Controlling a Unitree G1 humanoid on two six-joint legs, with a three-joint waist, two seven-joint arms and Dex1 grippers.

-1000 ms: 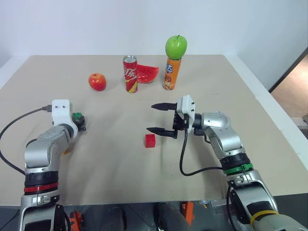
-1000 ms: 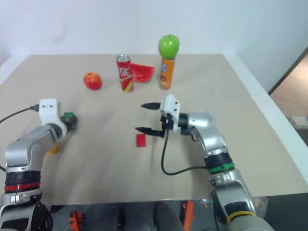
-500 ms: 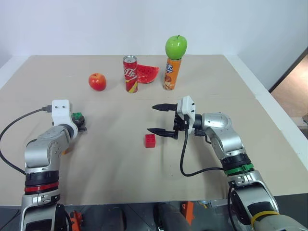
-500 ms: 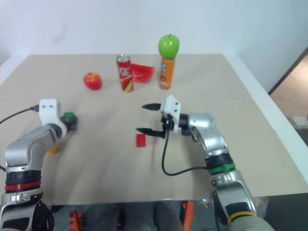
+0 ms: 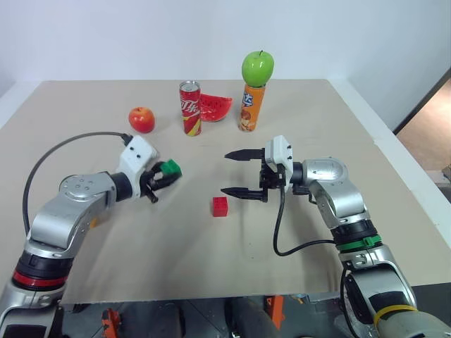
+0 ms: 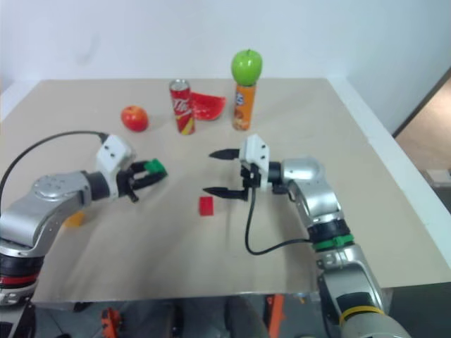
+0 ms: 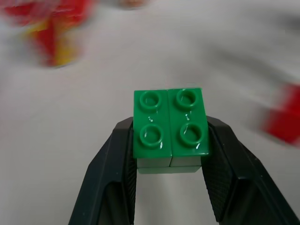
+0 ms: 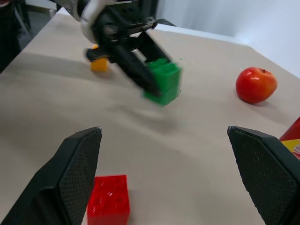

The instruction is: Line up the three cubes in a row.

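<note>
Next, my left gripper releases the green cube on the table (image 5: 185,211) next to the red cube, opposite my right gripper.
My left gripper (image 5: 167,173) is shut on the green cube (image 5: 169,168), holding it a little above the table, left of the centre. In the left wrist view the green cube (image 7: 170,129) sits studs-up between the two black fingers (image 7: 112,173). The red cube (image 5: 220,205) lies on the table at the centre. My right gripper (image 5: 225,172) hovers just right of and above it, open wide, pointing left with nothing between its fingers. The orange-yellow cube (image 8: 99,63) lies on the table behind my left arm, a bit of it showing at the far left (image 6: 74,219).
Along the back stand a red apple (image 5: 141,120), a soda can (image 5: 191,108), a watermelon slice (image 5: 215,108) and an orange bottle (image 5: 248,109) with a green apple (image 5: 257,68) on top. The table's right edge (image 5: 394,162) is close to my right arm.
My left arm has swung right toward the table's middle with the green cube, rising a little and turning its wrist. The right gripper has shifted slightly right, and the red cube has stayed put.
</note>
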